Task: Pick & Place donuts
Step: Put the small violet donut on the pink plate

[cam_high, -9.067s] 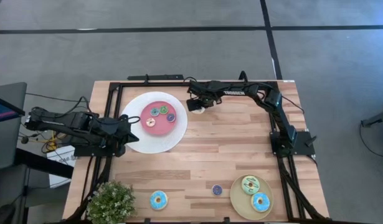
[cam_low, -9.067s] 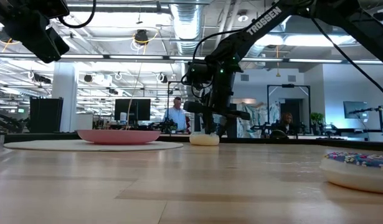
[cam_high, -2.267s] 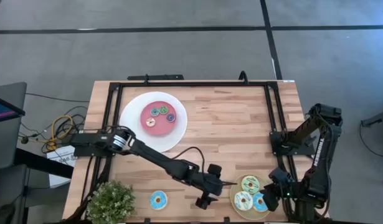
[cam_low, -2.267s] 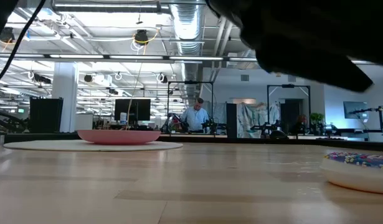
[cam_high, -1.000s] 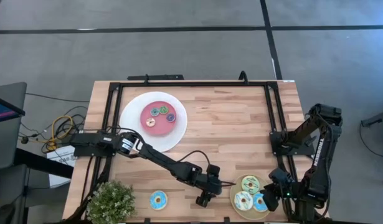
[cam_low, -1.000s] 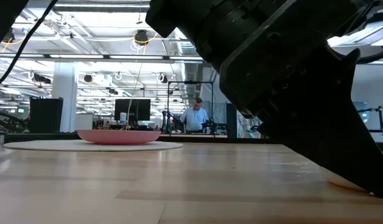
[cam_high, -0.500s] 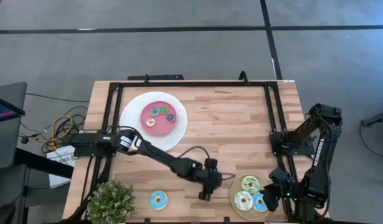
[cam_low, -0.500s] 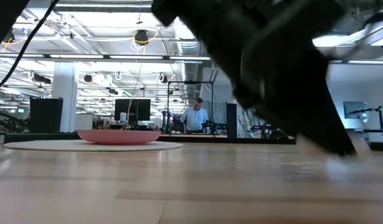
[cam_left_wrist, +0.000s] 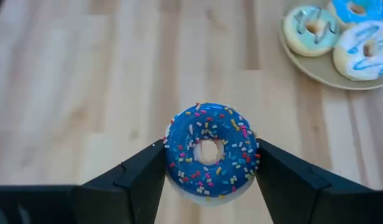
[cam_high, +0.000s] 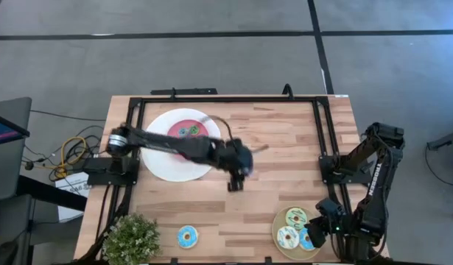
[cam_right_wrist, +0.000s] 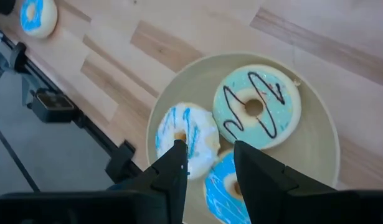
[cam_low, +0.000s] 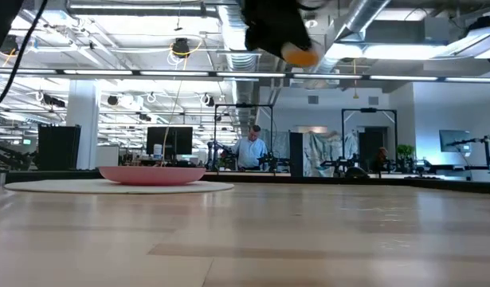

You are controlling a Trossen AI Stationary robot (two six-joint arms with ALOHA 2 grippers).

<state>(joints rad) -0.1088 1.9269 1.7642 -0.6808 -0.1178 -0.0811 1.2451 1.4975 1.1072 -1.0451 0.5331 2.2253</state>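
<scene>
Next, my left gripper lets go of the tiny dark-blue donut among the small donuts, near the middle of the pink plate [cam_high: 189, 143].
A tiny dark-blue donut with sprinkles [cam_left_wrist: 210, 150] sits between the fingers of my left gripper [cam_high: 250, 152], high above the table's middle, just right of the white plate with the pink centre [cam_high: 158, 158]. In the low view this gripper [cam_low: 286, 40] shows near the top. Small donuts [cam_high: 188, 131] lie on the pink centre. Three larger donuts [cam_right_wrist: 256, 109] rest on the round tan plate [cam_high: 313, 221] at the near right. My right gripper [cam_right_wrist: 210, 163] hovers over that plate, slightly open, holding nothing. A blue donut [cam_high: 187, 236] lies on the table near the front edge. My left gripper pinches the tiny blue donut by two opposite sides of its outer rim [cam_left_wrist: 171, 155] between its two fingers. The iced, sprinkled face is turned toward the wrist camera. The donut is lifted well clear of the table.
A potted plant [cam_high: 130, 239] stands at the near left corner. A black frame [cam_high: 211, 99] runs around the table's edges. Bare wood lies between the two plates. A person stands in the room beyond the table [cam_low: 248, 151].
My left gripper has risen from beside the tan plate at the near edge and swung toward the far edge and the left, ending next to the white plate. The tiny blue donut has gone up with it, clear of the table.
</scene>
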